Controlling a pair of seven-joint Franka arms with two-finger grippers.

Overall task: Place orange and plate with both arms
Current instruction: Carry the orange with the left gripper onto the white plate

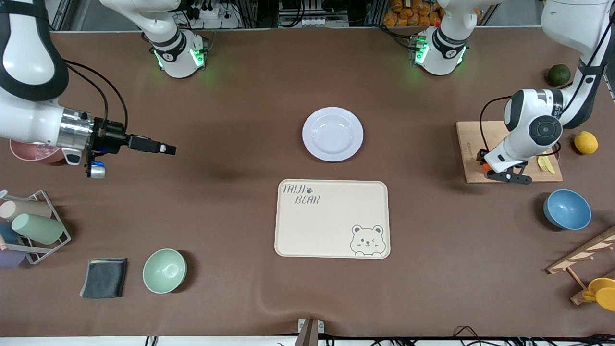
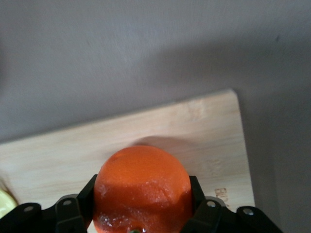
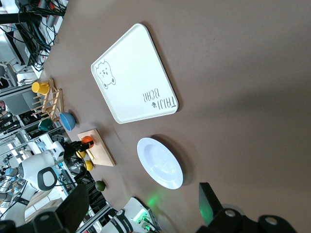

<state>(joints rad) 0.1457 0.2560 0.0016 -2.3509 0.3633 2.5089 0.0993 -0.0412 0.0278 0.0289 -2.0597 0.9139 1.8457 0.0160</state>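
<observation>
The robot's left gripper will release the orange on the pale plate (image 1: 333,134), just on the robot's side of the cream bear tray.
The orange (image 2: 142,189) rests on a wooden cutting board (image 2: 194,126) toward the left arm's end of the table. My left gripper (image 2: 142,213) is shut on it, one black finger pressed against each side. In the front view only a sliver of the orange (image 1: 485,166) shows beside the left gripper (image 1: 492,171). The pale plate (image 1: 332,133) lies bare mid-table, farther from the front camera than the cream bear tray (image 1: 332,218). My right gripper (image 1: 168,149) hovers open and holding nothing over bare table toward the right arm's end. In the right wrist view it (image 3: 141,206) looks toward the plate (image 3: 159,163).
A lemon (image 1: 586,142) and a dark green fruit (image 1: 559,74) lie near the cutting board (image 1: 468,144), with a blue bowl (image 1: 567,209) nearer the camera. A green bowl (image 1: 164,270), a dark cloth (image 1: 104,278) and a cup rack (image 1: 29,230) sit at the right arm's end.
</observation>
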